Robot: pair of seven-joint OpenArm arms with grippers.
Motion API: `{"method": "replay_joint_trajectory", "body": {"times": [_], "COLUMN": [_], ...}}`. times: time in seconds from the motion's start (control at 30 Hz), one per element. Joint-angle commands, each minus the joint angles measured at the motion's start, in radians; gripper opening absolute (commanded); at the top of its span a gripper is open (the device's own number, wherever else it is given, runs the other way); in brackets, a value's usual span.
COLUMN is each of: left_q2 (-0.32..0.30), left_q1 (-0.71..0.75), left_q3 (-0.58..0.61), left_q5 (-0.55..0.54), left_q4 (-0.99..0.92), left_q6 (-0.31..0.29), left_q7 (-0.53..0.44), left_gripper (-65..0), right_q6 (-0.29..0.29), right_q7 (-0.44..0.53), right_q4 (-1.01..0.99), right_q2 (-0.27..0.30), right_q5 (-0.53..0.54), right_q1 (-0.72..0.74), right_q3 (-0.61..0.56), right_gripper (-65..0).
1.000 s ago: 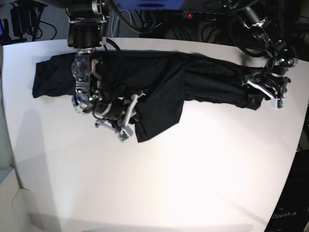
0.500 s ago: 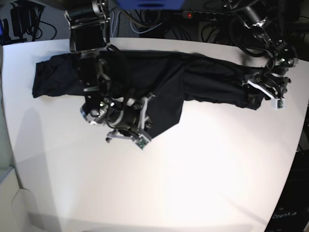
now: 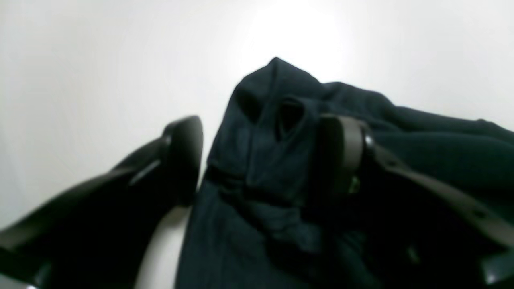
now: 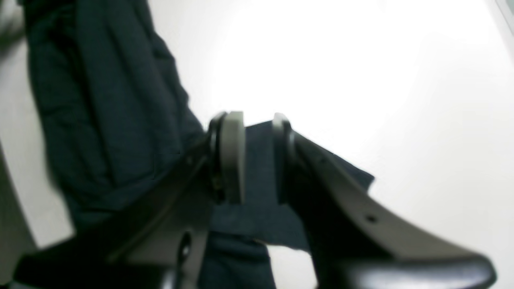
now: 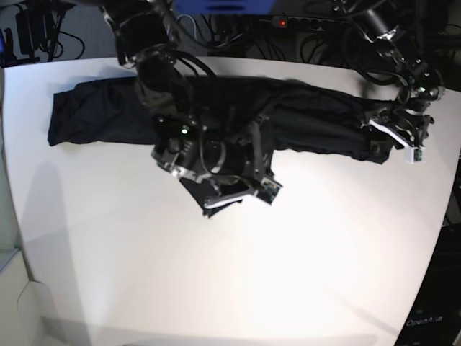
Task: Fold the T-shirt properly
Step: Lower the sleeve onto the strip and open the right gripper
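I hold my right gripper empty over the black T-shirt flap while the flap's end sticks out, so next I open it wider and take that end's corner (image 4: 304,241).
The black T-shirt (image 5: 317,119) lies stretched along the far side of the white table (image 5: 252,274), one sleeve out to the left. My right gripper (image 5: 245,193) sits at the shirt's lower middle, slightly open and empty over a flap of its dark fabric (image 4: 259,176), which shows between the two pads (image 4: 233,156). My left gripper (image 5: 397,140) is at the shirt's right sleeve end. In the left wrist view it (image 3: 261,156) stands open, one finger (image 3: 182,156) on the bare table and the other on the bunched cloth (image 3: 261,120).
Cables and a power strip (image 5: 302,23) run behind the table's far edge. The table's curved right edge (image 5: 448,216) is close to my left gripper. Bare white tabletop fills the near half.
My right arm has swung to the right and up, passing empty over the flap of the shirt, which has stayed in place. The left arm has stayed put.
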Motion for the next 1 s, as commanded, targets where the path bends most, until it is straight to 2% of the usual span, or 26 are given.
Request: {"method": "replay_joint_trajectory", "body": {"times": [0.0,0.1,0.23,0.3,0.7,0.77,0.97], "left_q2": [-0.010,-0.010,-0.010,-0.010,-0.008,-0.008,-0.008], "left_q1": [0.005,0.005,0.005,0.005,0.003,0.003,0.005], "left_q3": [-0.003,-0.003,-0.003,-0.003,-0.003,-0.003,-0.003], "left_q5": [0.054,0.054,0.054,0.054,0.054,0.054,0.054], "left_q4": [0.004,0.004,0.002,0.002,0.002,0.002,0.002], "left_q6": [0.010,0.010,0.010,0.010,0.010,0.010,0.010], "left_q7": [0.050,0.050,0.050,0.050,0.050,0.051,0.051], "left_gripper": [-24.4,-24.4,-24.4,-24.4,-24.4,-24.4,-24.4], "right_q6": [-0.001,-0.001,-0.001,-0.001,-0.001,-0.001,-0.001], "right_q7": [0.002,0.008,0.002,0.002,0.002,0.002,0.005], "right_q4": [0.005,-0.044,-0.090,-0.104,-0.146,-0.207,-0.342], "right_q2": [-0.001,-0.014,-0.064,-0.066,-0.066,-0.066,-0.021], "right_q5": [0.000,0.008,0.008,0.008,0.009,0.039,0.174], "right_q1": [0.020,0.028,0.028,0.026,0.044,0.063,0.115], "right_q3": [0.034,0.162,0.353,0.406,0.424,0.424,0.419], "right_gripper": [-54.3,-54.3,-54.3,-54.7,-56.7,-65.0,-64.4]}}
